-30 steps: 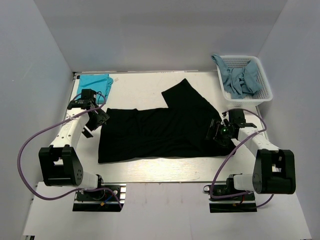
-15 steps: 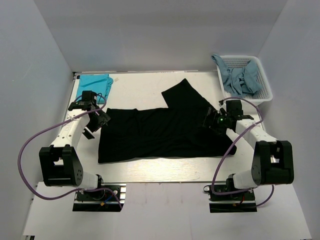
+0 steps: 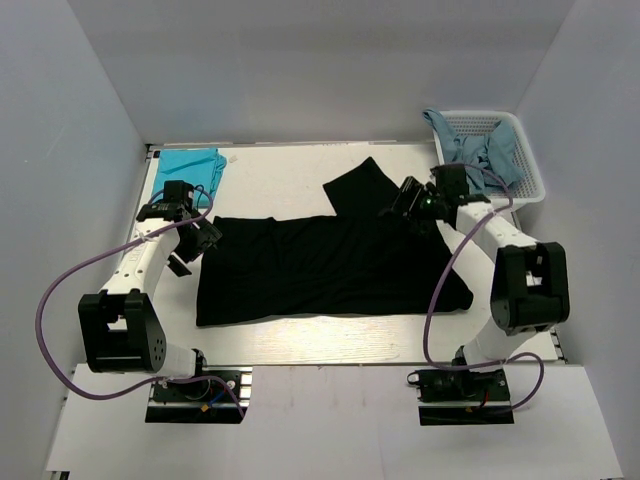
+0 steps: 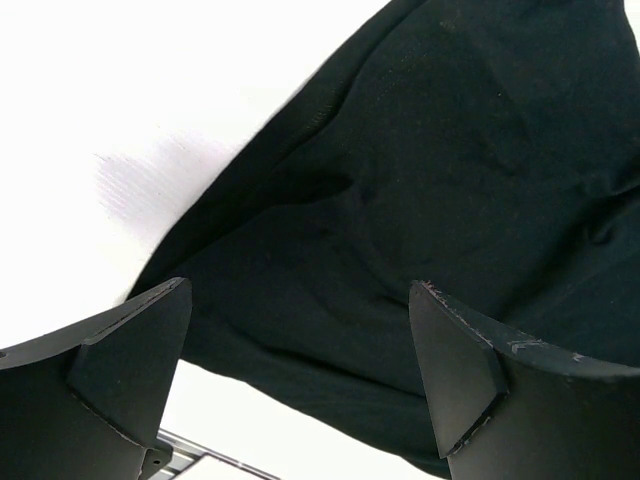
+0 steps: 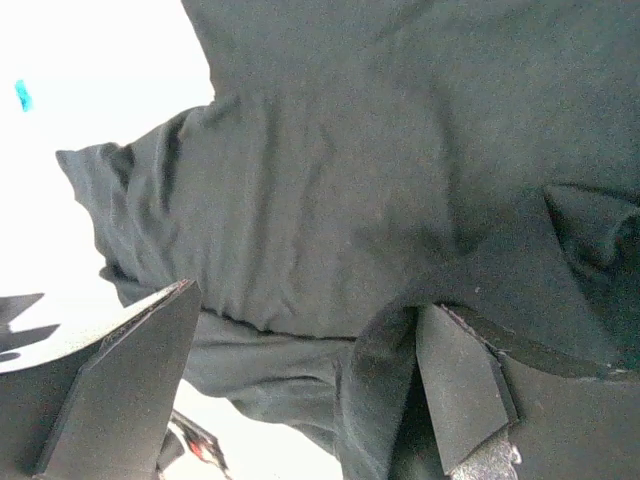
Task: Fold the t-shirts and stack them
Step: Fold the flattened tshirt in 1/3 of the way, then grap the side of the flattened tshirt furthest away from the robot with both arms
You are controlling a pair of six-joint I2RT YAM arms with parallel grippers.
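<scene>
The back sleeve's far corner [image 3: 371,161] on the black t-shirt is the next place that my right gripper needs to go to and close on.
A large black t-shirt [image 3: 320,265] lies spread flat in the middle of the table, one sleeve pointing to the back. My left gripper [image 3: 200,238] hovers open over its left edge; in the left wrist view the black cloth [image 4: 450,150] lies under the gap of that gripper [image 4: 300,370]. My right gripper [image 3: 400,203] is open over the shirt's back sleeve area. In the right wrist view, that gripper [image 5: 310,370] hovers well above the cloth [image 5: 350,150], and a fold lies below its right finger [image 5: 460,380]. A folded teal t-shirt [image 3: 190,165] lies at the back left. Greyish-blue t-shirts [image 3: 485,155] fill the basket.
The white mesh basket [image 3: 536,172] stands at the back right corner, just behind the right arm. White table [image 3: 290,180] shows behind the black shirt and along the near edge. Purple cables loop beside both arm bases. Grey walls close in the sides and back.
My right arm has swung from the black shirt's right edge toward the back, ending over the sleeve area near the basket. The left arm and the shirts have not moved.
</scene>
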